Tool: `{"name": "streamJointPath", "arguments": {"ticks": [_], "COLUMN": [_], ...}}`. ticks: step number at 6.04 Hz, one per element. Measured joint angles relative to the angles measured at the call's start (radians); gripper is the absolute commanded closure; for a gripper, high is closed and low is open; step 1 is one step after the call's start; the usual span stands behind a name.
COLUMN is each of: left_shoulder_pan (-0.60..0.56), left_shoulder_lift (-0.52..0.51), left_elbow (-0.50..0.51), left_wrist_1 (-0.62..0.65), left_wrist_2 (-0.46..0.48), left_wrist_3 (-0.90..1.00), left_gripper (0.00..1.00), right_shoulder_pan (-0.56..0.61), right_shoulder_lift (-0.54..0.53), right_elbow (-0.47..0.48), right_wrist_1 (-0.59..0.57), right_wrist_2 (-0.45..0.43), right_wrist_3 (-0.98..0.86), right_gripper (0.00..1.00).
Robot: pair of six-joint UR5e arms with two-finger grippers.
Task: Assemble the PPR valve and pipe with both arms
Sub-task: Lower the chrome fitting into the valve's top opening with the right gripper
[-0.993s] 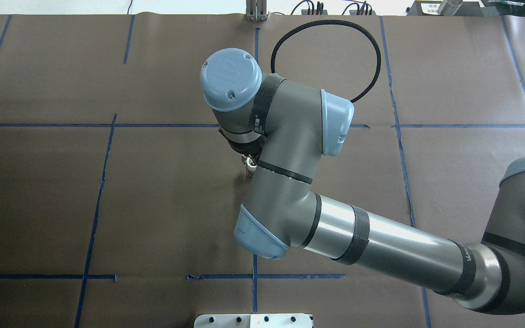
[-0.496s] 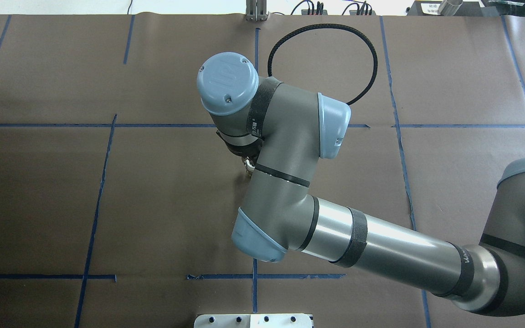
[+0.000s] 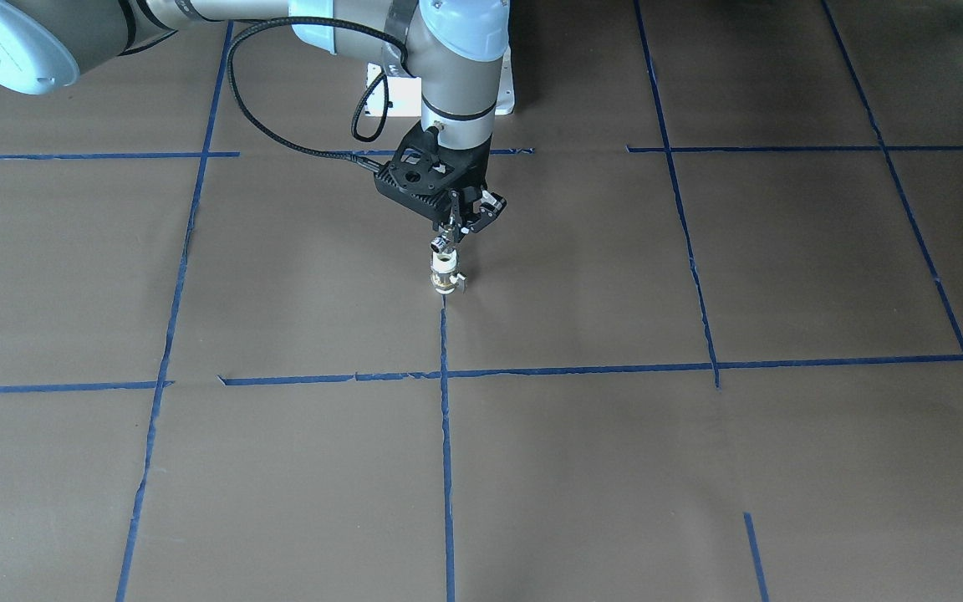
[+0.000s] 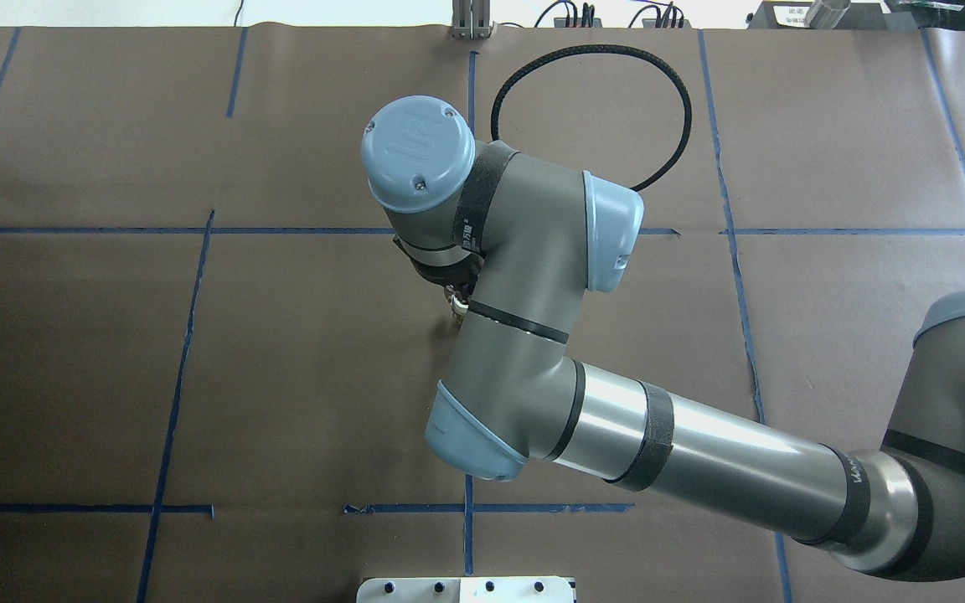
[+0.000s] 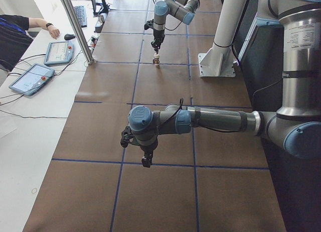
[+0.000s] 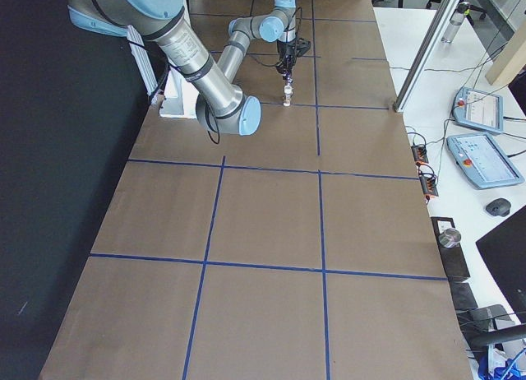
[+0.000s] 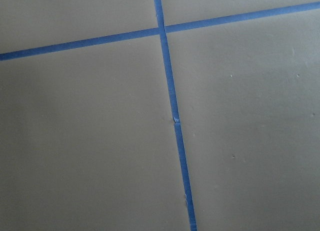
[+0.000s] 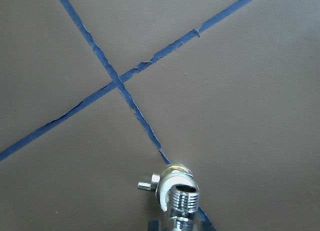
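Note:
I will let go of the pipe with my right gripper while it is seated in the white top end of the upright PPR valve (image 3: 442, 257) (image 8: 176, 187).
The PPR valve (image 3: 445, 278), white-ended with a brass middle and a small side handle, stands upright on the table near a blue tape line. The chrome pipe fitting (image 3: 444, 245) sits on its top end. My right gripper (image 3: 450, 233) points down and is shut on the pipe. The right wrist view shows the pipe's threaded end (image 8: 181, 200) over the valve's white end (image 8: 170, 183). In the overhead view the right wrist hides all but a bit of the valve (image 4: 456, 311). My left gripper (image 5: 146, 161) hangs over bare table, far from the parts; I cannot tell its state.
Brown paper with blue tape lines (image 3: 445, 435) covers the table. The white pedestal (image 5: 215, 66) stands at the robot's side. A black cable (image 4: 591, 52) loops from the right wrist. An operator and tablets (image 5: 30, 76) are at the table's far edge.
The right wrist has shifted very slightly left and nearer in the overhead view. The pipe and valve stay in place under the gripper.

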Motion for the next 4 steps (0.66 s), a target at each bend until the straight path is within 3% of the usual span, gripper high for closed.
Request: {"name": "streamJointPath", "arguments": {"ticks": [4], "left_shoulder_pan": [0.0], "left_shoulder_lift": [0.001], "left_elbow": [-0.001], "left_wrist_1": [0.0], "left_wrist_2": [0.0], "left_wrist_3": [0.0], "left_gripper": [0.0], "right_shoulder_pan": [0.0], "right_shoulder_lift": [-0.005], "right_elbow": [-0.013], "right_wrist_1": [0.004], "right_wrist_2": [-0.009], "right_wrist_3": [-0.005], "right_gripper": [1.0]}}
